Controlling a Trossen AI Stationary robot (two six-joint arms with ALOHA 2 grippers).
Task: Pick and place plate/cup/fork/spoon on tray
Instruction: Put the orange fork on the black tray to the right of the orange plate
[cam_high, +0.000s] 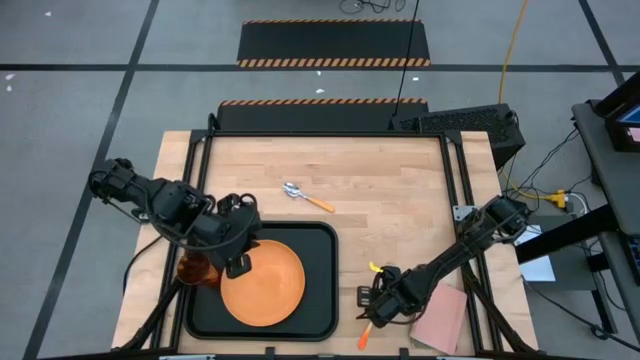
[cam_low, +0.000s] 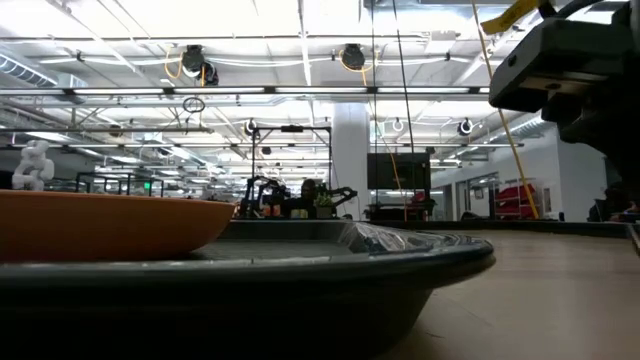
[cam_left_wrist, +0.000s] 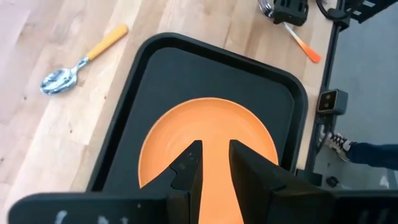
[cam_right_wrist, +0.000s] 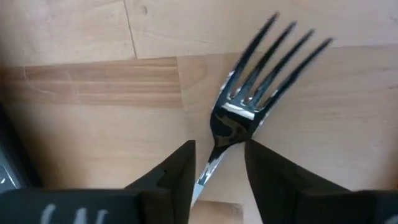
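Note:
My right gripper's open fingers have the fork's teeth slanting away from them, so next my right gripper straightens the fork and closes on its neck (cam_right_wrist: 220, 150) before carrying it.
The orange plate (cam_high: 265, 285) lies in the black tray (cam_high: 325, 300) at the table's near left; the plate also shows in the left wrist view (cam_left_wrist: 249, 130). The amber cup (cam_high: 192, 270) stands at the tray's left rim, partly hidden by my left arm. My left gripper (cam_high: 240, 265) hovers over the plate's left edge, its fingers (cam_left_wrist: 193, 165) slightly apart and empty. The spoon (cam_high: 305, 196) lies on the bare wood beyond the tray. My right gripper (cam_high: 372, 312) is right of the tray, part open around the fork (cam_right_wrist: 249, 106). My right gripper has the fork between its two fingers (cam_right_wrist: 177, 171) at the neck (cam_right_wrist: 214, 155), just behind the head. The fingers lie across the fork and the tines (cam_right_wrist: 280, 50) stick out ahead. The orange handle end (cam_high: 365, 338) sticks out behind. The fork is not lifted; it still lies on the wood.
A pink notebook (cam_high: 440, 318) lies at the near right corner, close beside my right gripper. Bare wood lies between the tray and the spoon and across the table's far half. The tray's right third is unoccupied.

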